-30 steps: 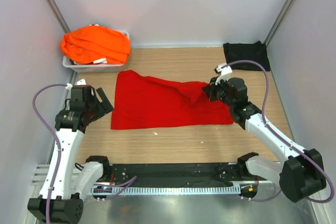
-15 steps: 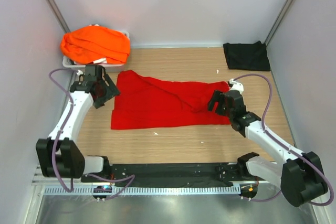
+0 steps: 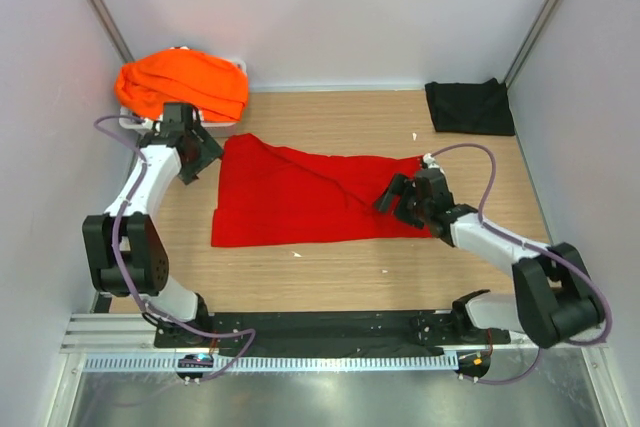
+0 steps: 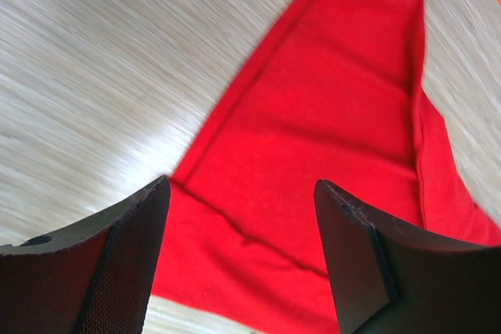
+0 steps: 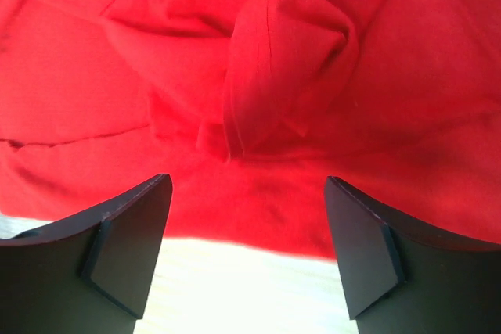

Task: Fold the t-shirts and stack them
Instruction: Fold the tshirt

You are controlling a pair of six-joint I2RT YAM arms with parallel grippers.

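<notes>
My left gripper needs to next move to close on the far corner (image 3: 241, 137) of the red t-shirt, next to the grey tray that has the orange t-shirts.
A bright red t-shirt (image 3: 300, 197) lies spread across the middle of the table, with a bunched fold (image 5: 266, 76) near its right end. My left gripper (image 3: 205, 152) hovers open over the shirt's far left corner, and red cloth (image 4: 313, 115) shows between its fingers with nothing gripped. My right gripper (image 3: 392, 197) is open just above the shirt's near right edge (image 5: 250, 217), also empty. Orange t-shirts (image 3: 180, 82) are heaped at the back left. A black t-shirt (image 3: 468, 105) lies folded at the back right.
The grey tray (image 3: 238, 67) under the orange heap stands in the back left corner, right behind my left arm. Pale walls close in the table on three sides. Bare wood (image 3: 330, 267) runs along the near edge in front of the red shirt.
My right gripper opened and let go of the red shirt's right end, which dropped into a bunch, then it drew back slightly. My left arm swung from the near left up to the shirt's far left corner.
</notes>
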